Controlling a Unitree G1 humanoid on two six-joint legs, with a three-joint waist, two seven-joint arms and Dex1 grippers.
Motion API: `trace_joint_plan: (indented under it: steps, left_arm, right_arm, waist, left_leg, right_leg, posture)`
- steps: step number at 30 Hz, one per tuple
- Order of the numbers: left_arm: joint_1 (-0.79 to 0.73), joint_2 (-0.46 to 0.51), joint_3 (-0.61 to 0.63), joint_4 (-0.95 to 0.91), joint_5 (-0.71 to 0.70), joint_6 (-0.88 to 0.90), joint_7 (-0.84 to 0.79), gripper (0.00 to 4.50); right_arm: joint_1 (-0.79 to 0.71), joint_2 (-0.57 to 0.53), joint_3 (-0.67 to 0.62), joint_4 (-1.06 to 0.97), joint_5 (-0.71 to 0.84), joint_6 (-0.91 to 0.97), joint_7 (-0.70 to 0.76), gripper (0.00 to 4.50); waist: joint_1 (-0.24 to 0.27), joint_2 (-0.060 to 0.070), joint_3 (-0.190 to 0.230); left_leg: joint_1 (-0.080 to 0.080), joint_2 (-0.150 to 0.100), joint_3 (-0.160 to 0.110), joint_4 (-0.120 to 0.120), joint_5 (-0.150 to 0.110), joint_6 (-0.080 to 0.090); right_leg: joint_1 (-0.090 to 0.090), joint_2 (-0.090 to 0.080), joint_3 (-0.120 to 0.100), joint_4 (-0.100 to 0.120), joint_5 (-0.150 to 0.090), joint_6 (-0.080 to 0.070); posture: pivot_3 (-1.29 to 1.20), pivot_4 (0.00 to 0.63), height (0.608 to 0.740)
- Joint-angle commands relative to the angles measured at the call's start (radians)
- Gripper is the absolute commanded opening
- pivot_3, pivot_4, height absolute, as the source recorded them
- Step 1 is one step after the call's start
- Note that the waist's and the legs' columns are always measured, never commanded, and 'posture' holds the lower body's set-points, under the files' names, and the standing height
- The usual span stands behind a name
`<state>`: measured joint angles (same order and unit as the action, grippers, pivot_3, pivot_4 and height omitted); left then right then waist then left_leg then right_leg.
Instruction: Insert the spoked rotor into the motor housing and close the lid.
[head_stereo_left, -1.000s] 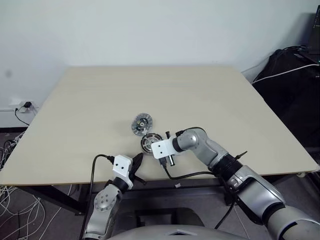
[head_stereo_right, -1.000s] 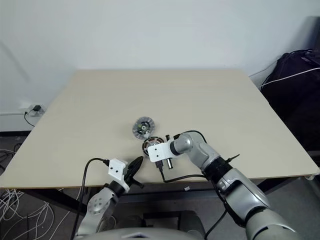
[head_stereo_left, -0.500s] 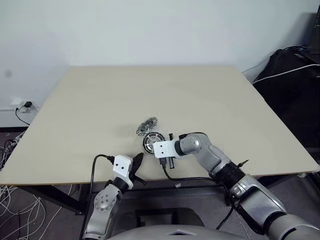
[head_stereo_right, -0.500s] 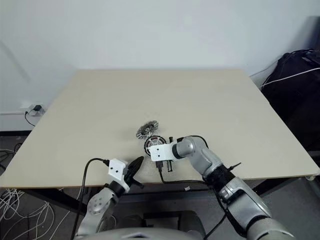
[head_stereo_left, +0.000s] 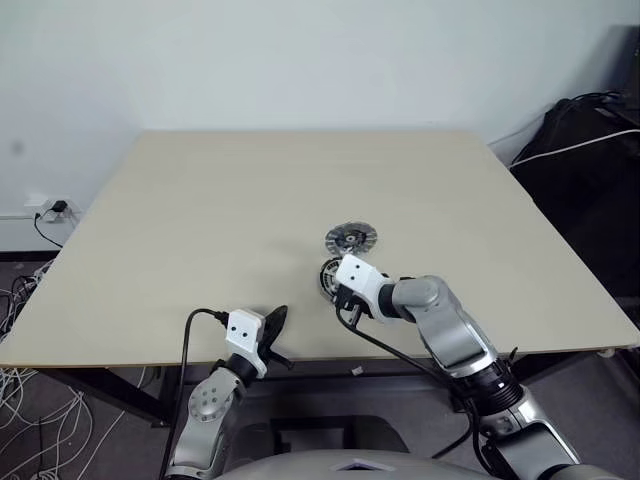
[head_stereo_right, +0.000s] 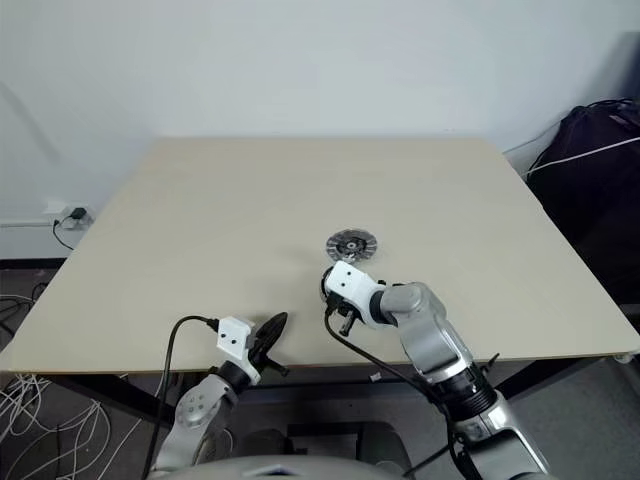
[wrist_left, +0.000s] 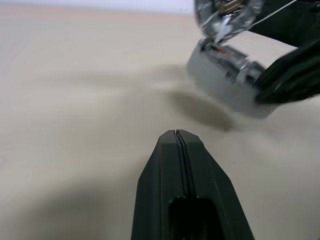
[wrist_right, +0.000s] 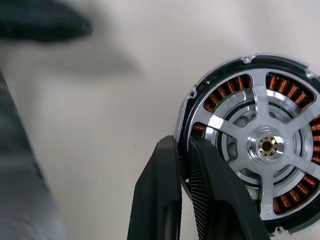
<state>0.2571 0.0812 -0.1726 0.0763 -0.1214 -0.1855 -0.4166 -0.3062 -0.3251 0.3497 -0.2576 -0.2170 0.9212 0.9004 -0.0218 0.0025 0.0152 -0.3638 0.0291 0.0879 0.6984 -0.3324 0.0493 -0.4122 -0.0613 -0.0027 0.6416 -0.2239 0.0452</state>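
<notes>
My right gripper should set the motor housing down flat, since it hangs tilted from that gripper, and take the motor housing's rim nearer the lid (wrist_left: 240, 60).
The motor housing (wrist_right: 239, 83), dark-rimmed with copper windings, is held above the table near its front edge. The spoked rotor (wrist_right: 266, 145) sits inside it, silver spokes and a brass hub across the windings. My right gripper (wrist_right: 182, 142) is shut on the housing's rim, one finger outside and one inside. From the head, this gripper (head_stereo_left: 336, 290) covers part of the housing (head_stereo_left: 326, 272). The lid (head_stereo_left: 347, 238), a silver disc with a dark centre, hangs in the air just behind them, joined to the housing. My left gripper (head_stereo_left: 272, 325) is shut and empty at the table's front edge, left of the housing.
The pale wooden table (head_stereo_left: 200, 220) is bare apart from these parts. A black bag with a white cable (head_stereo_left: 590, 150) stands beyond the table's right side. Loose cables and a wall socket (head_stereo_left: 45, 212) are on the left.
My right gripper rolled and swung to the right, taking the housing along. The lid, tilted half a second ago, is now further right, still off the table. The left gripper stayed still.
</notes>
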Motion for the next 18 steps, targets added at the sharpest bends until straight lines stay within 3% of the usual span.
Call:
trace_joint_plan:
  steps: [1, 7, 18]
  left_arm:
    - [-0.014, -0.006, -0.017, -0.028, -0.004, 0.006, -0.006, 0.0]
    - [-0.013, -0.006, -0.03, -0.047, -0.004, 0.028, 0.0, 0.0]
    - [-0.009, 0.001, -0.029, -0.074, -0.008, 0.054, 0.007, 0.0]
  right_arm:
    - [-0.027, 0.059, -0.1, -0.145, 0.076, 0.247, -0.057, 0.03]
    - [-0.034, 0.168, -0.173, -0.208, 0.163, 0.5, -0.181, 0.03]
    - [-0.065, 0.303, -0.265, -0.181, 0.274, 0.663, -0.362, 0.03]
  waist:
    - [0.0, 0.0, 0.0]
    - [0.0, 0.0, 0.0]
    - [-0.007, 0.0, 0.0]
  left_leg:
    - [0.0, 0.0, 0.0, 0.0, 0.0, 0.0]
    - [-0.001, 0.0, -0.001, 0.0, 0.0, 0.0]
    - [-0.002, -0.001, -0.001, 0.0, 0.0, 0.0]
  right_leg:
    - [0.0, 0.0, 0.0, 0.0, 0.0, 0.0]
    - [-0.001, 0.0, -0.001, 0.0, 0.0, 0.0]
    - [-0.001, 0.0, -0.002, 0.0, 0.0, 0.0]
  posture:
    - [0.0, 0.0, 0.74]
    - [0.0, 0.0, 0.74]
    - [0.0, 0.0, 0.74]
